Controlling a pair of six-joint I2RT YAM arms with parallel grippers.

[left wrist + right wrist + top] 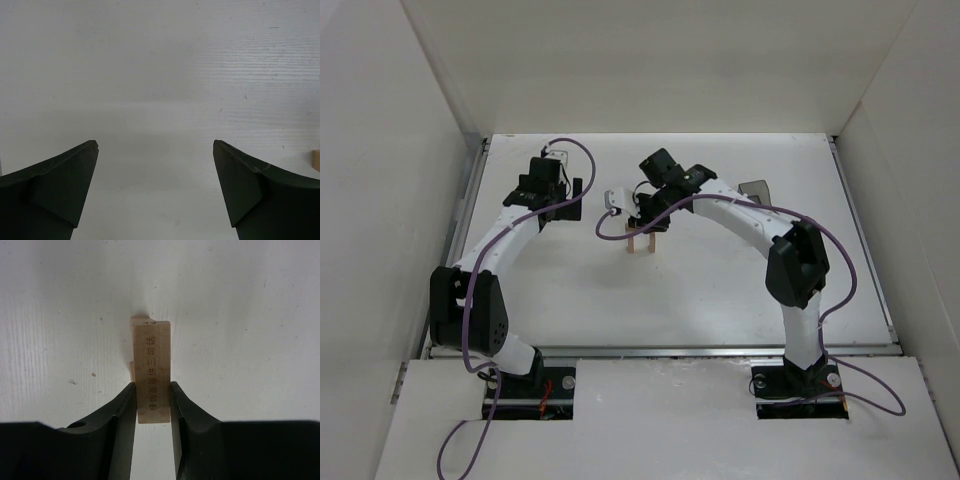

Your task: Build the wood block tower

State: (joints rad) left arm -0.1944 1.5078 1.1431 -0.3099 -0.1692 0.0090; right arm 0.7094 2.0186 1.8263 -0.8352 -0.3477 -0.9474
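The robot's right gripper needs to release the flat plank across the tops of the upright blocks (642, 234) (152, 371) in the tower.
The wood block tower (640, 241) is a small light-tan arch in the middle of the white table (720, 290). My right gripper (646, 222) hangs right above it. In the right wrist view my right gripper (152, 385) is shut on the flat plank (152, 352), which has engraved characters on top. Edges of an upright block (134, 324) show under the plank. My left gripper (560, 207) is to the left of the tower, apart from it. In the left wrist view it (155, 145) is open wide and empty over bare table.
A translucent dark grey container (756, 188) lies at the back right behind my right arm. White walls enclose the table on the left, back and right. A sliver of tan block (316, 160) shows at the right edge of the left wrist view.
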